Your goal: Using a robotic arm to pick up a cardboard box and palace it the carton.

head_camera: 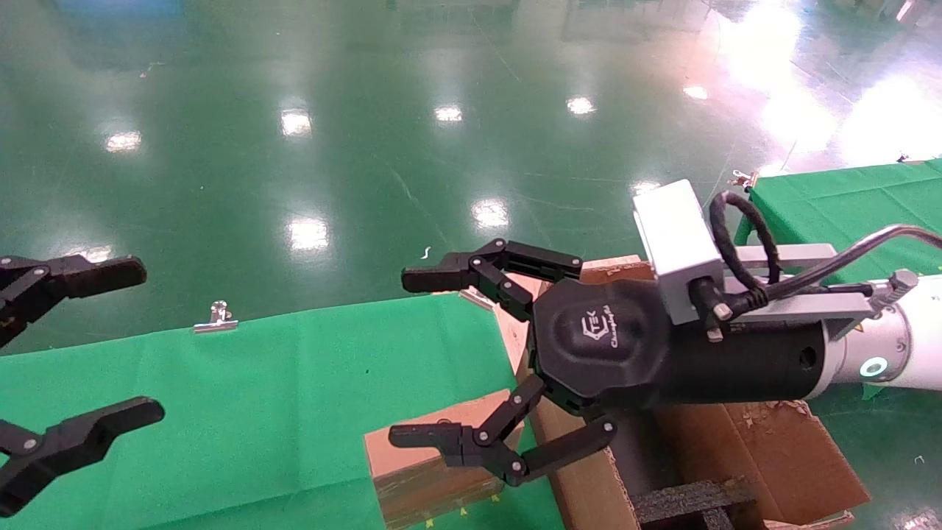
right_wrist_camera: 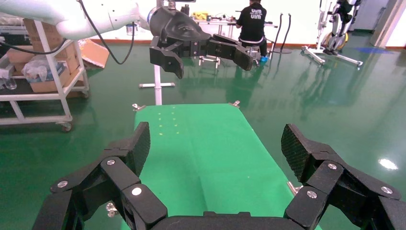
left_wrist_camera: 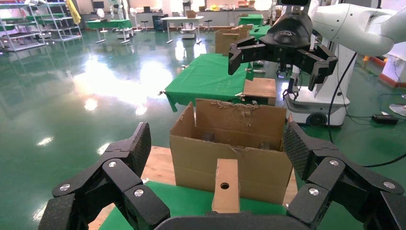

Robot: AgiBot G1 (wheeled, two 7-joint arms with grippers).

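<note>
The robot's right gripper should close on the carton-side end [head_camera: 480,410] of the cardboard box, gripping across the box's narrow top next to the round hole.
The small brown cardboard box [head_camera: 412,478] stands on the green-clothed table [head_camera: 257,412], close against the large carton [head_camera: 765,449]. Its round hole faces the left wrist camera, where the cardboard box [left_wrist_camera: 226,187] shows in front of the carton [left_wrist_camera: 201,158]. My right gripper [head_camera: 401,357], on the white robotic arm [head_camera: 916,338], hovers open above the box and the carton's near wall, holding nothing. My left gripper [head_camera: 147,342] hangs open and empty at the table's left end. In the right wrist view the right gripper [right_wrist_camera: 218,143] looks along bare green cloth.
Black foam inserts [head_camera: 692,500] sit inside the carton, whose flaps are ragged. A metal clip [head_camera: 215,316] pins the cloth at the table's far edge. A second green table [head_camera: 846,199] stands at the right. A person [right_wrist_camera: 252,24] sits and a shelf cart [right_wrist_camera: 38,72] stands far off.
</note>
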